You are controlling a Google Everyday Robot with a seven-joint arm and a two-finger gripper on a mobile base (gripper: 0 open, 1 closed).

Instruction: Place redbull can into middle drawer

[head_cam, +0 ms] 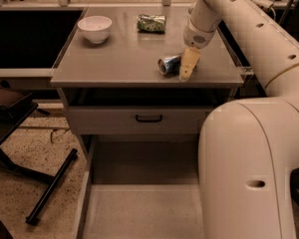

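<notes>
The robot's gripper needs to close on the redbull can's back end point(184, 65), which is opposite the can's silver end.
The redbull can point(168, 64) lies on its side on the grey cabinet top point(119, 59), near the front right, its silver end facing left. My gripper point(185, 69) comes down from above right and sits at the can's right end, touching or straddling it; the can rests on the top. The middle drawer point(139, 210) is pulled out wide open below, its flat grey floor bare, partly hidden at the right by my arm's large white body point(249, 173).
A white bowl point(94, 28) stands at the back left of the top. A green can point(151, 23) lies on its side at the back middle. A shut drawer front with a black handle point(149, 118) is above the open drawer. A black stand point(35, 183) is on the floor left.
</notes>
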